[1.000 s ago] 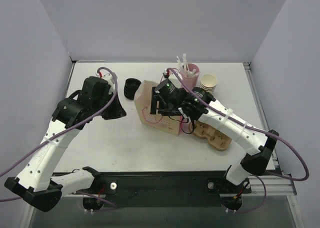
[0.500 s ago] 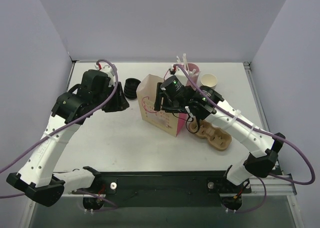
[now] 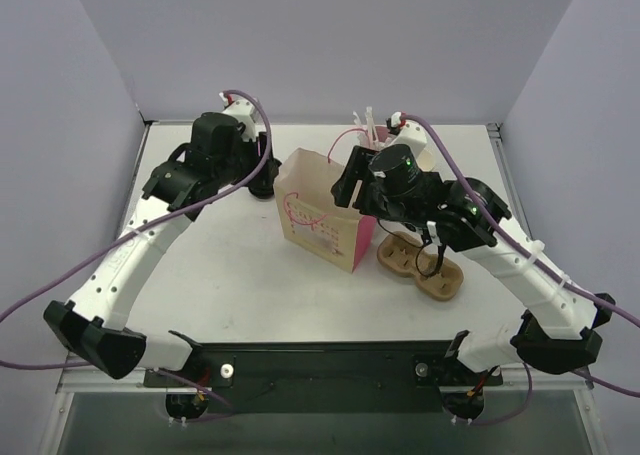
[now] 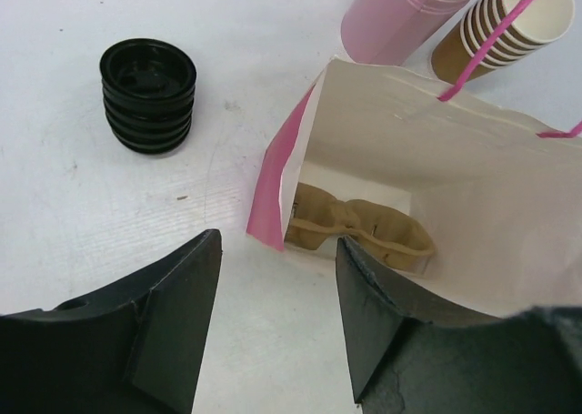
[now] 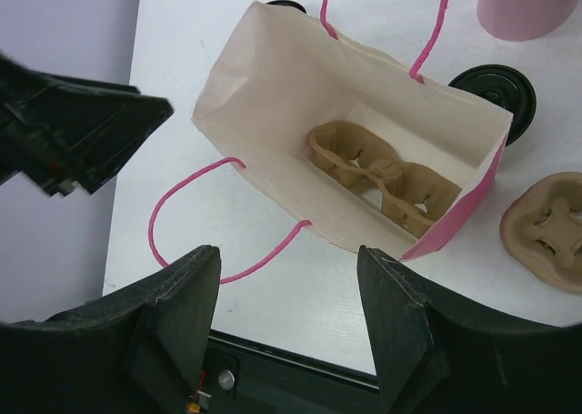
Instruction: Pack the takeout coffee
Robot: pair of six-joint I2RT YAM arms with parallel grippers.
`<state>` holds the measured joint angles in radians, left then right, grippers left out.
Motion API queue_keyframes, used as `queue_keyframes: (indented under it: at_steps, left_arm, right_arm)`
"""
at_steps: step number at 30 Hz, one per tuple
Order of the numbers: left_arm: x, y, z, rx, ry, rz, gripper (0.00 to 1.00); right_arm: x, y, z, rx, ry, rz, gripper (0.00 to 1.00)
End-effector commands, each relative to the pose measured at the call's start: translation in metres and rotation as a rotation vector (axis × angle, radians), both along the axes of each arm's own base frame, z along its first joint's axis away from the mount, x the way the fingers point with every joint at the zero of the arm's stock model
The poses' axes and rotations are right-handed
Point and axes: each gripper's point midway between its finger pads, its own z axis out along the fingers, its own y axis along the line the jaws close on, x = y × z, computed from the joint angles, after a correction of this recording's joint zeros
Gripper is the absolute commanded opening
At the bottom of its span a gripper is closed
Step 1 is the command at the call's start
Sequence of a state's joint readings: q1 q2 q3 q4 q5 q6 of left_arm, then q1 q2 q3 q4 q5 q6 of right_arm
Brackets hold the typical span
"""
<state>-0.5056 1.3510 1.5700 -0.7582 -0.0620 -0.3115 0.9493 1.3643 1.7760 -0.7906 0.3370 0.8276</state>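
One of the paper bag's two pink sides is nearest the stack of black lids. My left gripper should close on the rim of that pink side [image 3: 280, 168] [image 4: 290, 209].
The takeout coffee [image 5: 496, 91] shows in the right wrist view only as a round black lid, just right of the bag; the right arm hides it in the top view. The white-and-pink paper bag [image 3: 320, 213] [image 4: 436, 150] [image 5: 273, 123] stands open mid-table with a tan cup carrier [image 4: 364, 232] [image 5: 382, 173] inside. My left gripper [image 4: 278, 241] [image 3: 250, 180] hovers open and empty at the bag's left side. Above the bag's right edge, my right gripper [image 5: 289, 250] [image 3: 352, 183] is also open and empty.
A stack of black lids [image 4: 147, 95] sits left of the bag. A pink straw holder [image 3: 378, 140] [image 4: 391, 18] and stacked paper cups [image 4: 496, 27] stand behind it. A second carrier [image 3: 420, 267] [image 5: 550, 232] lies to its right. The bag's pink handles [image 5: 182, 214] hang loose.
My left gripper has opened and swung toward the back, to the bag's left. The right arm has pulled up and rightward off the bag's mouth; the bag now stands more upright.
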Motion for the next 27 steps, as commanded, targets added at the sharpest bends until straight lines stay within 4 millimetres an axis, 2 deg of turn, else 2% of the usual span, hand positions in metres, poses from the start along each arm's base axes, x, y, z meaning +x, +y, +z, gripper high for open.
queue_keyframes:
  at_steps: [1, 4, 9, 13, 16, 18, 20, 23, 24, 26, 27]
  left_arm:
    - [0.035, -0.03, 0.009, -0.02, -0.083, -0.12, 0.63]
    - [0.049, -0.045, -0.002, -0.017, -0.064, -0.161, 0.63]
    - [0.071, -0.056, -0.018, 0.029, -0.038, -0.189, 0.58]
    - [0.08, -0.055, -0.009, 0.048, -0.068, -0.181, 0.54]
    - [0.077, -0.054, -0.014, 0.066, -0.043, -0.191, 0.49]
    - [0.074, -0.051, -0.022, 0.079, -0.019, -0.191, 0.29]
    - [0.068, -0.049, -0.028, 0.081, 0.006, -0.192, 0.23]
    - [0.057, -0.047, -0.027, 0.062, 0.024, -0.193, 0.21]
    - [0.052, -0.046, -0.03, 0.058, 0.035, -0.198, 0.17]
    - [0.043, -0.043, -0.023, 0.037, 0.037, -0.186, 0.08]
    - [0.04, -0.041, -0.022, 0.034, 0.042, -0.182, 0.0]
  right_arm:
    - [-0.004, -0.025, 0.004, -0.033, -0.029, -0.033, 0.62]
    - [-0.005, -0.032, 0.002, -0.042, -0.03, -0.041, 0.61]
    - [-0.007, -0.043, -0.001, -0.064, -0.033, -0.046, 0.62]
    - [-0.009, -0.047, -0.006, -0.062, -0.022, -0.053, 0.61]
    - [-0.009, -0.05, -0.006, -0.06, -0.02, -0.061, 0.62]
    - [-0.008, -0.053, -0.006, -0.059, -0.02, -0.072, 0.62]
    - [-0.007, -0.054, -0.009, -0.058, -0.01, -0.074, 0.62]
    - [-0.004, -0.059, -0.008, -0.056, -0.009, -0.091, 0.62]
    - [-0.002, -0.062, -0.007, -0.054, -0.01, -0.1, 0.62]
    - [0.0, -0.065, -0.007, -0.06, -0.014, -0.104, 0.62]
    - [0.002, -0.067, -0.007, -0.064, -0.014, -0.112, 0.62]
